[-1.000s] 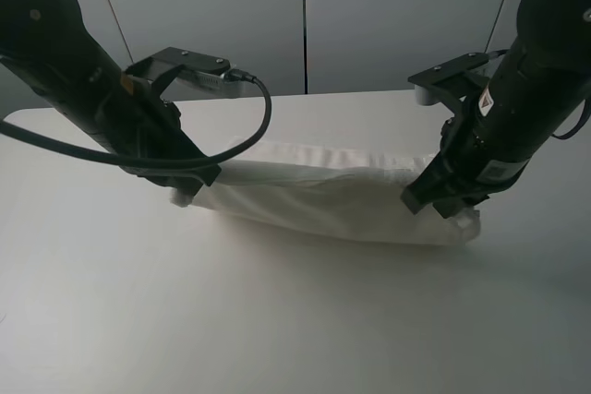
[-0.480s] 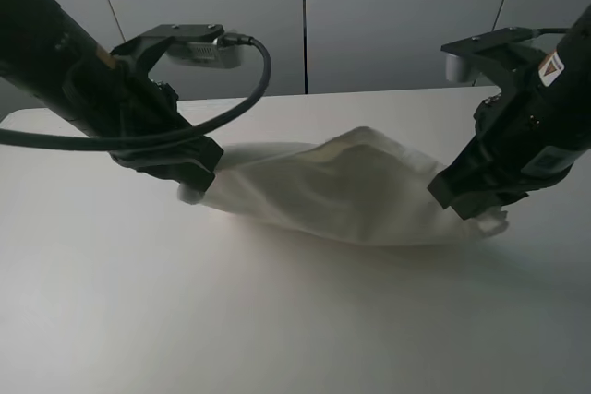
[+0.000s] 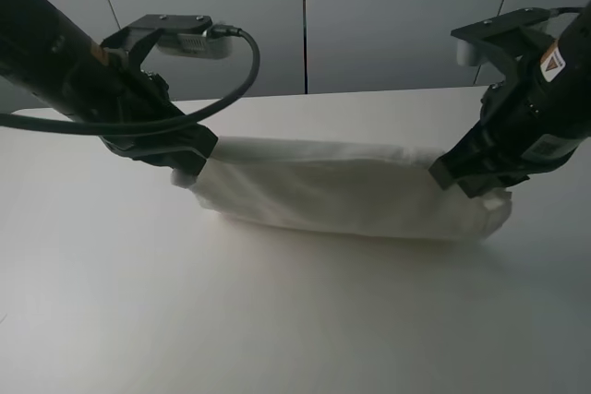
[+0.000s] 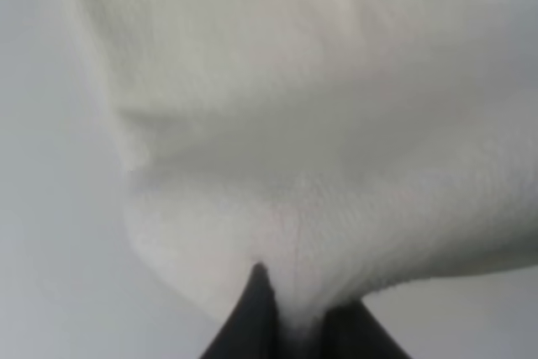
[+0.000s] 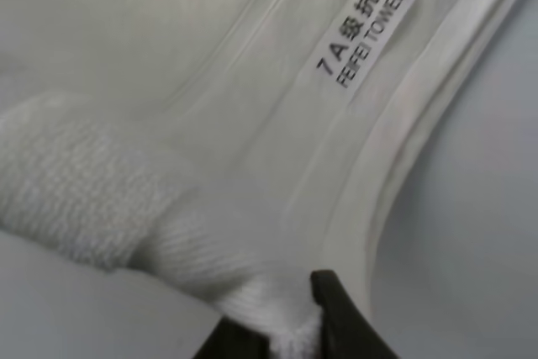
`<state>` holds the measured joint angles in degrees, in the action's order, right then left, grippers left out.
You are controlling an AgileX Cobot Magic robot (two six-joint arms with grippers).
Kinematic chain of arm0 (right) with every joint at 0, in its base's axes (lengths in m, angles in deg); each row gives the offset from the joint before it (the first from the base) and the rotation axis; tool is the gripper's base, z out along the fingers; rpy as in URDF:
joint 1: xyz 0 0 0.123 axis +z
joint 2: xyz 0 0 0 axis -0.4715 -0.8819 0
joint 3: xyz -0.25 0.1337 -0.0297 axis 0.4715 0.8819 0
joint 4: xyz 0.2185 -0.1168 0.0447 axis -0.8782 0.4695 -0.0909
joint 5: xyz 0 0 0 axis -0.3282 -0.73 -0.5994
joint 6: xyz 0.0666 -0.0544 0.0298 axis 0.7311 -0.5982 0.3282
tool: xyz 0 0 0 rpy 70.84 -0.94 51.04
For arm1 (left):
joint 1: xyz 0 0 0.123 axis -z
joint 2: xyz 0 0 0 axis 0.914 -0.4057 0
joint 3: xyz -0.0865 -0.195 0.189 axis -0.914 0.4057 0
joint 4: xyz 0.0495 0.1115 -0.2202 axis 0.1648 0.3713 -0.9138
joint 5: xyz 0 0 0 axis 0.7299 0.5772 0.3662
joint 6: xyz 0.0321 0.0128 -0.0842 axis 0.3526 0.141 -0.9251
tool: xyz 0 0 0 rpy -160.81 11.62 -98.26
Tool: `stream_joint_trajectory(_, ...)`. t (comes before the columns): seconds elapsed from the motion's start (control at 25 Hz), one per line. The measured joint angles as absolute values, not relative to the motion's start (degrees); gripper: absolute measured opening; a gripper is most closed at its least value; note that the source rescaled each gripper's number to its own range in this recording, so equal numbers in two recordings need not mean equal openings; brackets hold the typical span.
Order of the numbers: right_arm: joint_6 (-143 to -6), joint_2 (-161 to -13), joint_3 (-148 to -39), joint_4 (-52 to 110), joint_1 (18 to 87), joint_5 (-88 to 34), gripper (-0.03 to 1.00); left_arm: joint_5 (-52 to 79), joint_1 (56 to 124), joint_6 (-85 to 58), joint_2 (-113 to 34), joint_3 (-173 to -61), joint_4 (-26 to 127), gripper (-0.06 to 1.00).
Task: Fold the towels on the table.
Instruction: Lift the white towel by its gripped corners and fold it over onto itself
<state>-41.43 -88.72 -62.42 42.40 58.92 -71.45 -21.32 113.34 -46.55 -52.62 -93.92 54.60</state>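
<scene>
My right gripper is holding the white towel's raised edge, stretched above the white table. Next, I let go of it over the towel's border with the printed label [image 3: 428, 177].
The white terry towel [image 3: 342, 196] hangs stretched between my two grippers above the white table [image 3: 277, 320], its lower edge touching the tabletop. My left gripper [image 3: 189, 171] is shut on the towel's left end; the left wrist view shows cloth [image 4: 319, 124] pinched between the dark fingertips [image 4: 256, 317]. My right gripper [image 3: 476, 189] is shut on the towel's right end. The right wrist view shows the woven border band [image 5: 370, 174] and the printed label [image 5: 366, 27] beside the dark fingertips [image 5: 336, 308].
Grey wall panels [image 3: 305, 16] stand behind the table's far edge. A black cable [image 3: 235, 89] loops from the left arm over the towel's left end. Bare tabletop lies in front of the towel.
The towel bulged upward in the middle half a second ago; now it is pulled taut and flat between the grippers. Both grippers have risen slightly and moved apart.
</scene>
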Motion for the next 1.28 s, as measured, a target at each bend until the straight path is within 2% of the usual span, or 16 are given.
stream_joint_trajectory(0.84, -29.70, -92.73, -58.28, 51.36, 59.01, -55.27, 0.00, -14.33, 111.00, -48.50, -57.74, -93.66, 59.91, 0.00)
stream_joint_trajectory(1.2, -27.18, -99.78, -58.28, 52.81, 59.14, -47.96, 0.00, -13.65, 107.88, -48.50, -59.08, -93.52, 61.25, 0.07)
stream_joint_trajectory(1.28, -24.59, -100.06, -58.28, 54.64, 59.14, -47.10, 0.07, -13.52, 107.88, -48.59, -59.96, -93.52, 61.75, 0.12)
